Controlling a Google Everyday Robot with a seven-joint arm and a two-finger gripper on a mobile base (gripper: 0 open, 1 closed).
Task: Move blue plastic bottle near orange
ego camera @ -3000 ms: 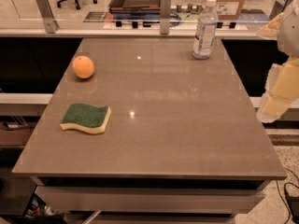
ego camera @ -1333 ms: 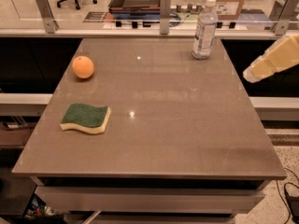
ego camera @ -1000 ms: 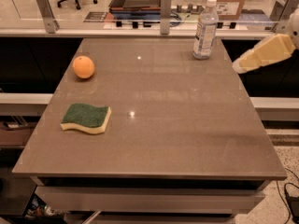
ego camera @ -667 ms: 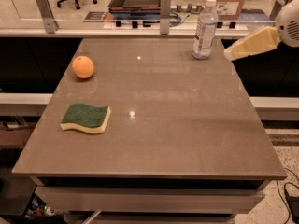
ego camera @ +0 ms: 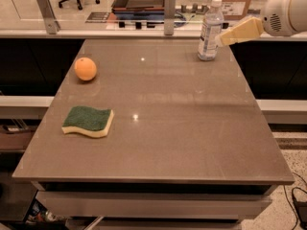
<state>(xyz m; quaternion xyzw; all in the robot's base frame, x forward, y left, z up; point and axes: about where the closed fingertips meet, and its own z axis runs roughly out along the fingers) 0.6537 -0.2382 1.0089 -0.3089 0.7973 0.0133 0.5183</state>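
Observation:
Next, I grip the middle of the blue plastic bottle (ego camera: 210,28), well below its white cap.
The blue plastic bottle (ego camera: 210,29) stands upright at the far right of the brown table (ego camera: 158,123), clear with a white cap and a white-and-blue label. The orange (ego camera: 85,69) sits at the far left of the table, well apart from the bottle. My gripper (ego camera: 223,39) reaches in from the right edge; its cream-coloured tip is right beside the bottle's right side at label height. The white arm body (ego camera: 287,11) is behind it at the upper right.
A green-and-yellow sponge (ego camera: 88,120) lies on the left front part of the table. Two grey metal posts (ego camera: 169,12) stand along the far edge, with a counter and a box behind. The table's right edge drops to the floor.
My gripper has moved level, away and to the left, from beside the table's right edge to the bottle's right side. The bottle, orange and sponge have not moved.

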